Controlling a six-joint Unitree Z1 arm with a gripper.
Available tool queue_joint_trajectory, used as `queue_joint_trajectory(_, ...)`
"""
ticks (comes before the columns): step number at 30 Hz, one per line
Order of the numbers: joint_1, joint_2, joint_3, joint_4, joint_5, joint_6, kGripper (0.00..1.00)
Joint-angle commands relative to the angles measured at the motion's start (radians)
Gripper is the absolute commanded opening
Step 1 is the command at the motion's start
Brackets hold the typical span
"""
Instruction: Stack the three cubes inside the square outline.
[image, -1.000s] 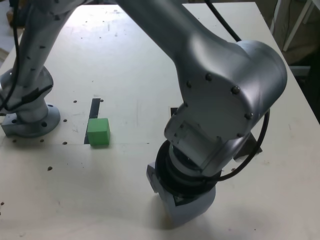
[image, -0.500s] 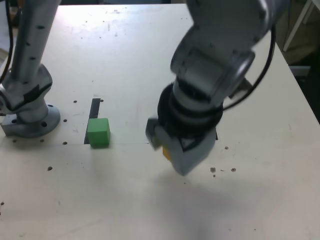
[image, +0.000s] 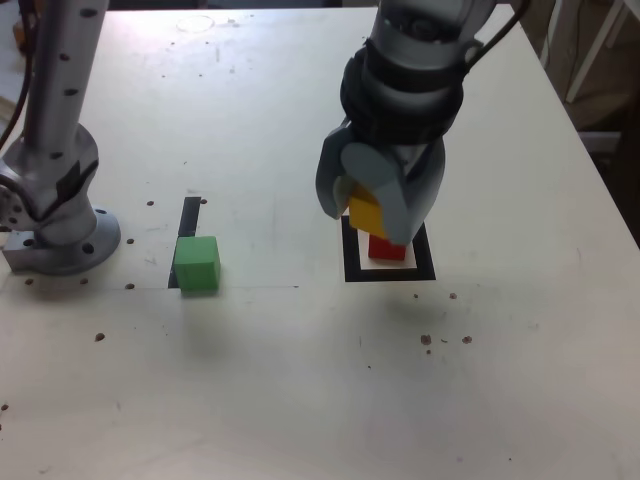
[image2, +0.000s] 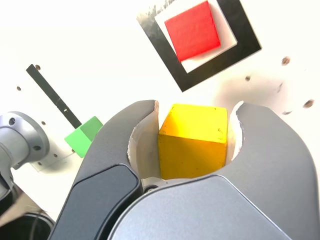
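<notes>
Next, my gripper releases the yellow cube on top of the red cube (image: 399, 207) (image2: 193, 31) within the black square outline.
My gripper (image: 376, 208) is shut on the yellow cube (image: 366, 214) and holds it in the air, just above the red cube (image: 386, 248). The red cube sits inside the black square outline (image: 349, 260) on the table. In the wrist view the yellow cube (image2: 194, 140) is pinched between the two grey fingers (image2: 120, 150), with the red cube (image2: 193, 30) and the square outline (image2: 240, 35) beyond it. The green cube (image: 196, 263) rests on the table towards the exterior view's left, well apart from the gripper; the green cube (image2: 84, 135) also shows in the wrist view.
The arm's grey base (image: 55, 215) is bolted to the table at the exterior view's left. A narrow black strip (image: 188, 217) lies just behind the green cube. Small holes and specks dot the pale tabletop (image: 300, 380). The table's right edge (image: 590, 150) is close by.
The arm has swung up from the front of the table and carried the yellow cube back over the square outline. The red cube, hidden before, now shows. The green cube has not moved.
</notes>
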Motion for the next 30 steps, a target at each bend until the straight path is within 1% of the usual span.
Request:
queue_joint_trajectory(1,0.032,-0.006,-0.013,0.014,-0.010,-0.028,0.30)
queue_joint_trajectory(4,0.080,-0.004,-0.014,0.019,-0.030,-0.076,0.31)
queue_joint_trajectory(8,0.127,0.001,-0.004,0.018,-0.052,-0.099,0.31)
queue_joint_trajectory(18,0.214,0.007,0.069,-0.021,-0.050,-0.097,0.31)
queue_joint_trajectory(23,0.230,0.029,0.070,-0.048,-0.062,-0.087,0.32)
queue_joint_trajectory(30,0.240,0.058,0.042,-0.057,-0.078,-0.084,0.32)
